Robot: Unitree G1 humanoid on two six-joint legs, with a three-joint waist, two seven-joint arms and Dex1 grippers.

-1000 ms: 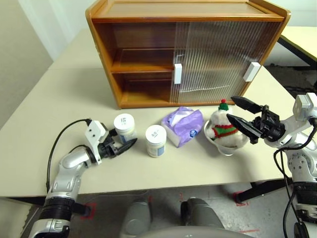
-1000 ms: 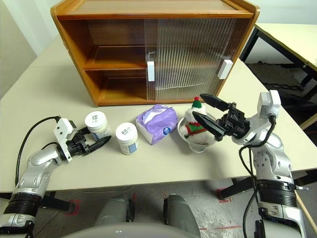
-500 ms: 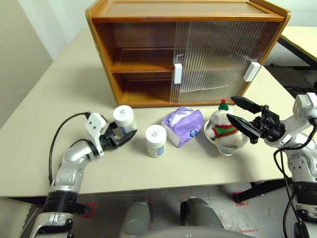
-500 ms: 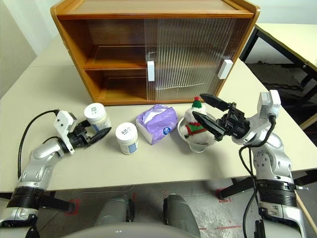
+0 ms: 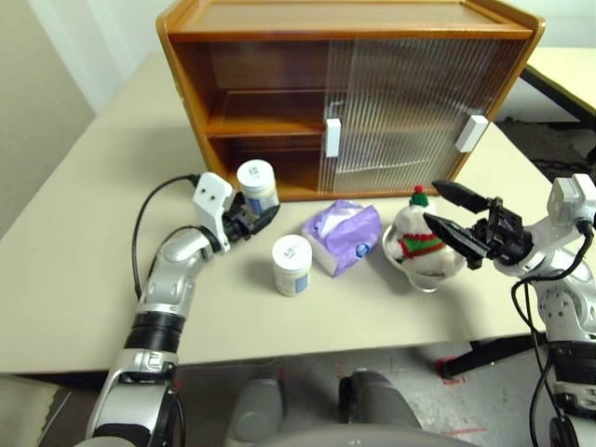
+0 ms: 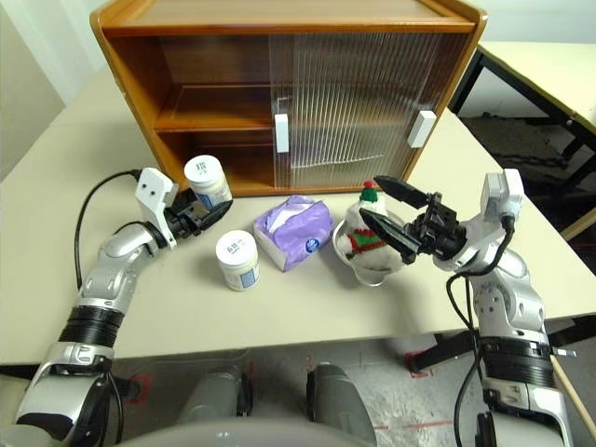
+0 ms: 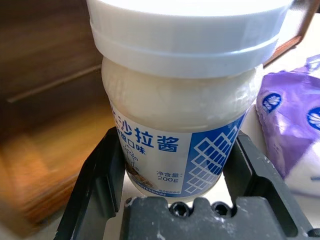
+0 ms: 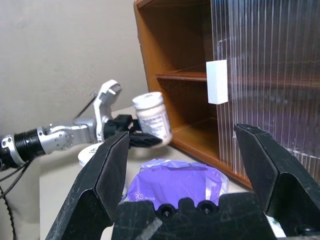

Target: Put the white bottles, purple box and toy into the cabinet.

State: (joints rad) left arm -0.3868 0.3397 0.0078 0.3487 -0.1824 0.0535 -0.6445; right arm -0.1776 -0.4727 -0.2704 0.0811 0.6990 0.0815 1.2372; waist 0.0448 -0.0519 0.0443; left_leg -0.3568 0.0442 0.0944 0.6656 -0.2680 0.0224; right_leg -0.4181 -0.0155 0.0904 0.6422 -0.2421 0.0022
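Observation:
I need to set the white bottle, held upright above the table now, on the cabinet's bottom beneath the inner shelf [image 5: 281, 182], near the front edge, with my left gripper.
My left gripper [image 5: 260, 210] is shut on one white bottle [image 5: 257, 183], holding it upright above the table just in front of the cabinet's [image 5: 199, 102] open lower-left compartment. In the left wrist view, black fingers [image 7: 98, 183] clamp the bottle's labelled body [image 7: 180, 105]. The other white bottle [image 5: 291, 264] stands on the table. To its right lies the purple box [image 5: 344, 236]. Further right, the toy [image 5: 419, 239] sits in a silver bowl [image 5: 431, 276]. My right gripper [image 5: 432, 203] hovers open at the toy's right side, holding nothing.
Ribbed sliding doors [image 5: 410, 102] with white handles [image 5: 332, 137] cover the cabinet's right half; the left half, with its inner shelf [image 5: 265, 127], stands open. The table's front edge [image 5: 307, 349] runs close to me. Another table [image 5: 566, 70] stands at the far right.
My left gripper has lifted its white bottle off the table and carried it forward and right, up to the cabinet's open side. The right arm has stayed still.

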